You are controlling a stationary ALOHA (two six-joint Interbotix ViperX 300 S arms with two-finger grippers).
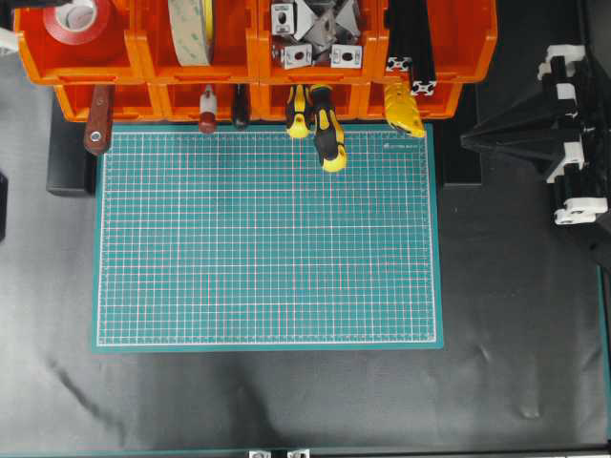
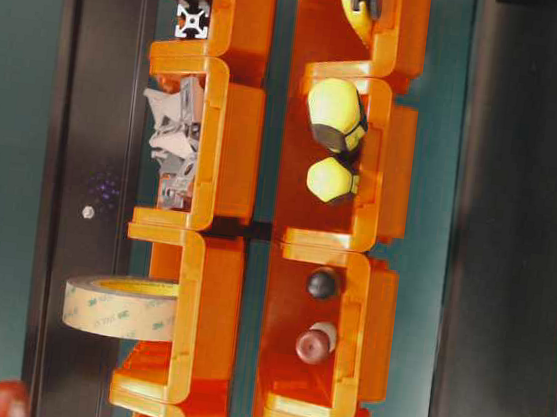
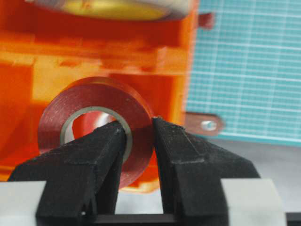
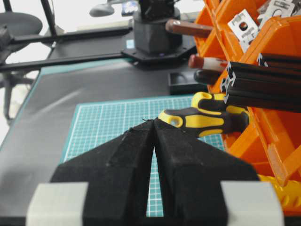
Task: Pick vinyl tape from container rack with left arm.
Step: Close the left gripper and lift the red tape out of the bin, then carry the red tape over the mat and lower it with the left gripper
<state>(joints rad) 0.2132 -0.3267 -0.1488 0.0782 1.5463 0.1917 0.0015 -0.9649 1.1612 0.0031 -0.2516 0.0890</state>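
The robot's left gripper needs to release the vinyl tape flat near the middle of the green cutting mat (image 1: pixel 248 245). The tape is now held in the left gripper above the orange rack.
The vinyl tape (image 3: pixel 94 101), a glossy red roll with a white core, is held in my left gripper above the orange container rack (image 3: pixel 28 84). Another red roll shows in the far-left upper bin in the overhead view (image 1: pixel 76 19), and the held roll shows at the bottom of the table-level view (image 2: pixel 3 399). My left gripper (image 3: pixel 138 123) is shut on the held roll's wall, with one finger inside the core and the other against the outer face. My right gripper (image 4: pixel 154 121) is shut and empty to the right of the mat, beside the rack (image 4: pixel 282 33). The rack (image 1: pixel 143 57) spans the back of the table.
A cream tape roll (image 1: pixel 191 29) sits in the bin beside the other red roll. Metal brackets (image 1: pixel 315 33) and black extrusions (image 1: pixel 410 38) fill other upper bins. Yellow-black screwdrivers (image 1: pixel 326 134) and a brown-handled tool (image 1: pixel 98 124) stick out of the lower bins over the green cutting mat (image 1: pixel 267 239).
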